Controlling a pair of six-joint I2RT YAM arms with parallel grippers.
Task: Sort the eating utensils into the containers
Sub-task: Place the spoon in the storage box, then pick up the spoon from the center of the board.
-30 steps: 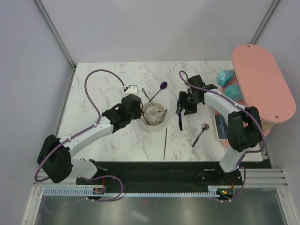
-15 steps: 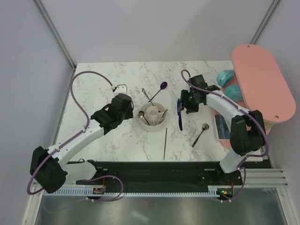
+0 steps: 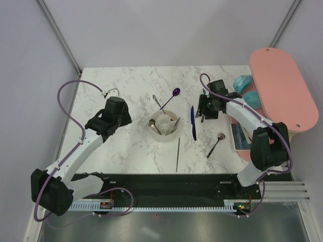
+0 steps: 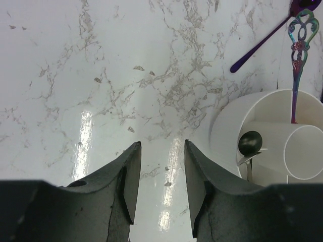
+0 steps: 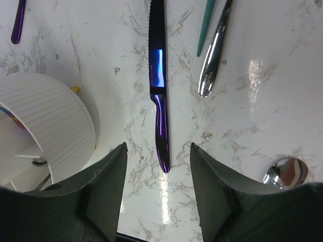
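Note:
The dark-bowled spoon near the bluish box is next for my right gripper, which should go to it and close on the top of its handle (image 3: 218, 140), just below its bowl.
The white round holder (image 3: 164, 126) stands mid-table with a spoon (image 4: 250, 142) and an iridescent ornate-handled utensil (image 4: 298, 50) in it. My left gripper (image 3: 122, 118) is left of it, open and empty over bare marble (image 4: 161, 146). A blue knife (image 3: 193, 122) lies right of the holder. My right gripper (image 3: 203, 112) is open just beside it; in the right wrist view the knife's handle end (image 5: 161, 151) lies between my open fingers (image 5: 157, 151). A purple spoon (image 3: 172, 95), a black stick (image 3: 178, 154) and a dark-bowled spoon (image 3: 216, 143) lie on the table.
A silver handle (image 5: 214, 55) and a teal stick (image 5: 206, 25) lie beyond the knife. The pink oval board (image 3: 282, 91) overhangs the right edge, with teal objects (image 3: 243, 82) beside it. A small bluish box (image 3: 237, 136) sits at the right edge.
My left arm has pulled back to the left, away from the holder, leaving a spoon in it. My right gripper has shifted right, and the blue knife now lies uncovered.

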